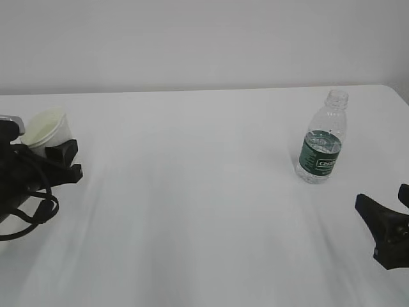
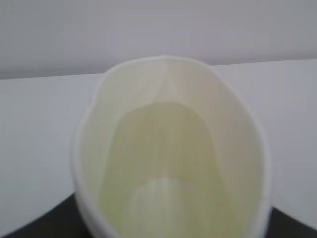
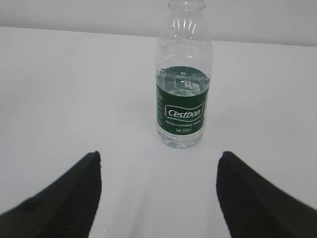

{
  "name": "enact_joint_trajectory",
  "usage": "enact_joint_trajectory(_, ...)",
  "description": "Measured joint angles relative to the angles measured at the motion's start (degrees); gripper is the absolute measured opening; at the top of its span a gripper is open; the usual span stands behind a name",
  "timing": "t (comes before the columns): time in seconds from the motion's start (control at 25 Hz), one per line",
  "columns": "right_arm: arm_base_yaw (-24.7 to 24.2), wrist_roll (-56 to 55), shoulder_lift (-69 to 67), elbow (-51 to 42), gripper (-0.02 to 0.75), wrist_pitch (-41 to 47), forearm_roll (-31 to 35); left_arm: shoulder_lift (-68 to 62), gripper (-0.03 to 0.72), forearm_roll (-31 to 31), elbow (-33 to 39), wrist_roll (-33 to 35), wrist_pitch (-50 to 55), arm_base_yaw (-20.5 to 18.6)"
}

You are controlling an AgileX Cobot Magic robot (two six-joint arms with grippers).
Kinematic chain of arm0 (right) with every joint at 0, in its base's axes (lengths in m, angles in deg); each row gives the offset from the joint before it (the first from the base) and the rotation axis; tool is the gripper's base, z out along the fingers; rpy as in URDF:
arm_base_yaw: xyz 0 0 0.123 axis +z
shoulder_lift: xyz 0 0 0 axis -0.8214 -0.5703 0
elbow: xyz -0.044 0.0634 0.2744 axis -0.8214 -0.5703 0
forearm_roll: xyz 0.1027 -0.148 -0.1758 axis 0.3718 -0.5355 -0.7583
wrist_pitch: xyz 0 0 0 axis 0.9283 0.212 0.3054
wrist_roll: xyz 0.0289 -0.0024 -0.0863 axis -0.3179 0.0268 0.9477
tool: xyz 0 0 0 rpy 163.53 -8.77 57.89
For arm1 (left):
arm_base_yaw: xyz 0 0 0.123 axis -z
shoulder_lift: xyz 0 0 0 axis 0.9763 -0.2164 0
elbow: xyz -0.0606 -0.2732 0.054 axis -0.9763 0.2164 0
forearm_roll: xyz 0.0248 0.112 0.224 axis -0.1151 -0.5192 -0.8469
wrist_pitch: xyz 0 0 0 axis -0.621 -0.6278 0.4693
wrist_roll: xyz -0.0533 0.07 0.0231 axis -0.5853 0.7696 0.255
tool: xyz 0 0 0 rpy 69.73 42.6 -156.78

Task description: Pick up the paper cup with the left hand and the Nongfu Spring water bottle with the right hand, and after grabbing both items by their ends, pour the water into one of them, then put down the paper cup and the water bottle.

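My left gripper has the paper cup to set down. It will let the cup go on the bare table (image 1: 104, 179) just past its black fingertips, toward the bottle.
The white paper cup (image 1: 46, 130) is at the far left, tilted, with its cream inside showing. My left gripper (image 1: 75, 160) is shut on it, its black fingers reaching past the cup's side. In the left wrist view the paper cup (image 2: 168, 148) fills the frame and its rim is squeezed oval. The water bottle (image 1: 321, 142) stands upright at the right, capless, with a dark green label and water up to about the label's top. My right gripper (image 1: 385, 199) is open and apart from the bottle, on its near side. From the right wrist, the bottle (image 3: 182, 99) stands ahead of the wide-open right gripper (image 3: 159, 157).
A white table (image 1: 204, 211) stretches between the two arms, with a pale wall behind its far edge. The table's far right corner (image 1: 399, 93) lies just beyond the bottle. Black cables (image 1: 29, 214) loop beside the left arm.
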Motion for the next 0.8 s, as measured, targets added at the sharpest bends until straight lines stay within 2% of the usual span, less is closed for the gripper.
enact_joint_trajectory(0.36, 0.0, 0.0, 0.0, 0.0, 0.552, 0.0, -1.4, -6.6, 0.357, 0.4, -0.6, 0.0, -0.3, 0.0)
enact_joint_trajectory(0.8, 0.0, 0.0, 0.0, 0.0, 0.552, 0.0, -2.4, -12.5, 0.357, -1.5, -9.8, 0.0, -0.3, 0.0)
